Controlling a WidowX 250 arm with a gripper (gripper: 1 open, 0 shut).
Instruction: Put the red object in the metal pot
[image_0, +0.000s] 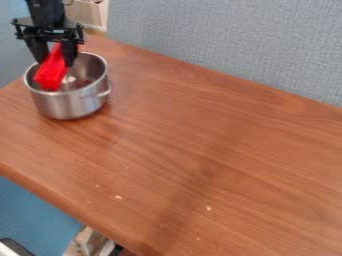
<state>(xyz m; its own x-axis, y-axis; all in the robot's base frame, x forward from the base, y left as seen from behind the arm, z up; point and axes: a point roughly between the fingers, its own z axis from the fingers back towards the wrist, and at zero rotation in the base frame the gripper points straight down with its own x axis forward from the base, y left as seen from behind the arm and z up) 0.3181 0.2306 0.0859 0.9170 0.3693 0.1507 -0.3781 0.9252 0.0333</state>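
Observation:
My gripper is going to let go of the red object down inside the metal pot's shiny rim (55, 61), at the far corner of the table.
The red object (52, 70) is a bright red block hanging tilted over the mouth of the metal pot (70, 98), its lower end at about rim level. My black gripper (51, 48) points straight down above the pot and is shut on the block's upper end. The shiny silver pot stands on the wooden table at the far left corner. Whether the block touches the pot's inside is not visible.
The brown wooden table (201, 140) runs from the pot out to the right and toward the front edge. A blue-grey textured wall (241, 35) rises behind it. A few small pale specks (127, 195) lie near the table's front.

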